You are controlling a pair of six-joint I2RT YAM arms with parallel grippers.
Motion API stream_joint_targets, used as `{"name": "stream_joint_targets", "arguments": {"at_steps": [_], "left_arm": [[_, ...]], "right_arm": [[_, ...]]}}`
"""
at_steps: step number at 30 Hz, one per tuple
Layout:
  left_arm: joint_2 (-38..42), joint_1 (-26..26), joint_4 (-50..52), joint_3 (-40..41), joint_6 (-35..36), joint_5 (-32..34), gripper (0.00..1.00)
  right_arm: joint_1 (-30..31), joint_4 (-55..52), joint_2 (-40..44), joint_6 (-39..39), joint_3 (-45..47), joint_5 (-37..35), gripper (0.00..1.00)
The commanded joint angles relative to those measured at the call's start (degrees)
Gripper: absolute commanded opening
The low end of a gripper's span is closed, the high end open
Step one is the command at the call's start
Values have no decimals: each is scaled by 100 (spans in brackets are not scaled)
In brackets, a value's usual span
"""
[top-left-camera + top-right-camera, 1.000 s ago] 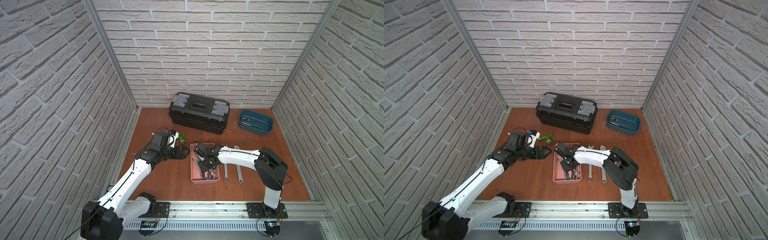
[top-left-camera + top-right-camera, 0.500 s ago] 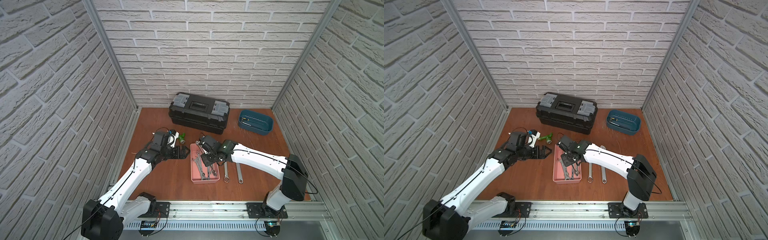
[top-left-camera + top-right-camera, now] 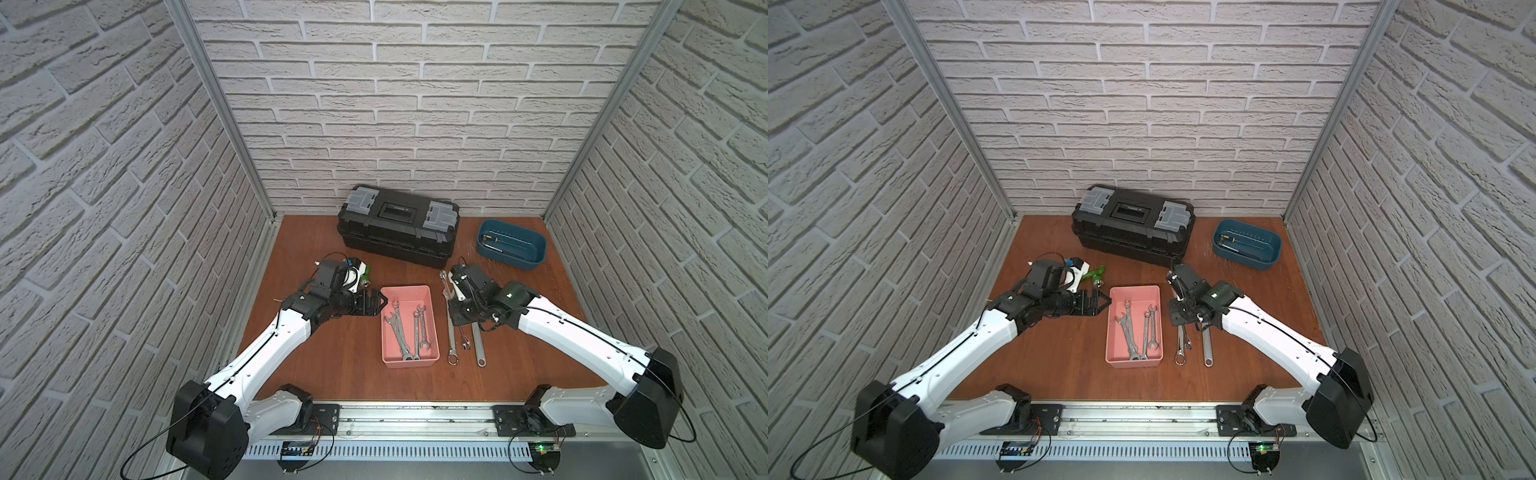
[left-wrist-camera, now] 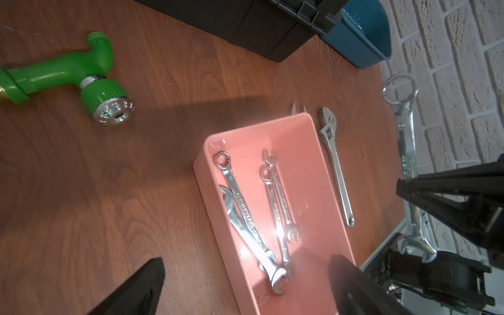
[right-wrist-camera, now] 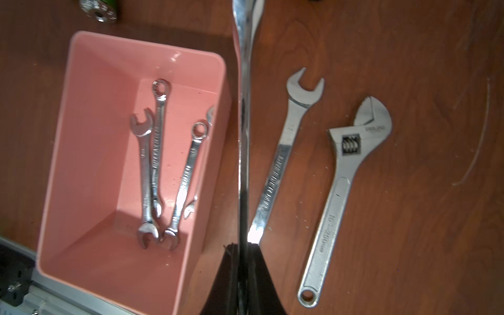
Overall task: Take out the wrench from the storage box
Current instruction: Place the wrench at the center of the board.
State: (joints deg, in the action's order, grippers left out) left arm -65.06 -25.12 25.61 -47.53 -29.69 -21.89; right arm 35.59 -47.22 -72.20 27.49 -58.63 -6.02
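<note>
The long chrome wrench, now held clear of the storage box, will be let go by my right gripper on the bare table [image 3: 496,325] [image 5: 396,216] just past the adjustable wrench.
The salmon-pink storage box [image 3: 385,332] [image 3: 1112,332] sits mid-table with several chrome wrenches [image 3: 401,332] [image 5: 148,174] lying in it. My right gripper [image 3: 454,309] [image 5: 244,251] hangs just right of the box, shut on a long chrome wrench [image 3: 445,282] [image 5: 244,122] [image 4: 406,152] held clear of the box, above the table. My left gripper [image 3: 380,301] [image 4: 245,294] stands open and empty at the box's far left corner.
A combination wrench [image 5: 283,152] and an adjustable wrench [image 5: 341,191] lie on the table right of the box, under my right gripper. A black toolbox [image 3: 399,226] and a blue tub [image 3: 511,245] stand at the back. A green hose nozzle [image 4: 65,73] lies by my left wrist.
My right arm has swung from over the pink box to its right side, carrying the long wrench out with it. The left arm has moved slightly right, toward the box.
</note>
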Motion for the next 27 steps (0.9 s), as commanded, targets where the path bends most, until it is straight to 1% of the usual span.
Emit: {"name": "stream_joint_targets", "arguments": {"at_steps": [1, 8, 10, 15, 23, 27], "left_arm": [[-87, -72, -222, -157, -4, 37, 98], [-231, -167, -336, -200, -37, 82, 98], [-260, -207, -404, -203, -65, 115, 98], [-331, -283, -383, -242, -58, 154, 98], [-327, -293, -369, -206, -52, 174, 98], [-373, -294, -376, -204, -44, 173, 98]], "right_arm": [[-440, -95, 350, -479, 334, -126, 3], [-1580, 52, 529, -1064, 1030, 39, 3], [-1894, 275, 465, -1137, 1194, 270, 3], [-2284, 582, 168, -1319, 1290, 316, 3], [-2914, 1074, -381, -1630, 1439, 764, 4], [-3006, 1061, -606, -1674, 1377, 895, 6]]}}
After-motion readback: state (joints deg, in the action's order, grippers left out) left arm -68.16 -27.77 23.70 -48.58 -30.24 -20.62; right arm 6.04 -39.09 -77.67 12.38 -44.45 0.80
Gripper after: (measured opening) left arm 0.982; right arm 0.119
